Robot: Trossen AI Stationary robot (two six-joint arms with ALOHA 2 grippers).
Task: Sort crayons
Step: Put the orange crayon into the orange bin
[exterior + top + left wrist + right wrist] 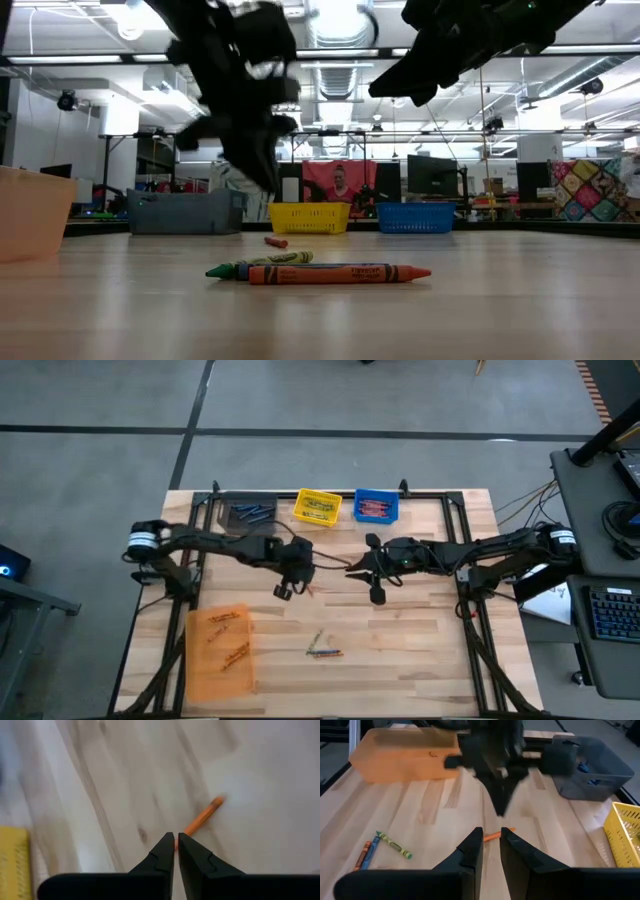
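Note:
The lone orange crayon is below the shut fingers of my left gripper, so next my left gripper opens, moves lower and closes around the crayon's body (200,820).
A lone orange crayon (202,816) lies flat on the wood near the table's middle. It also shows in the right wrist view (492,836) and the low view (276,241). My left gripper (175,838) is shut and hangs above the table just short of it, pointing steeply down (268,182). My right gripper (491,832) stands higher, to the right of it, open by a narrow gap with nothing between the fingers. Nearer the front edge lie a green crayon (262,261), an orange crayon (340,273) and a blue crayon (370,854), side by side.
An orange bin (220,650) with crayons stands at the front left. Along the far edge stand a grey bin (250,513), a yellow bin (317,506) and a blue bin (376,507), each holding crayons. Bare wood lies at the front right.

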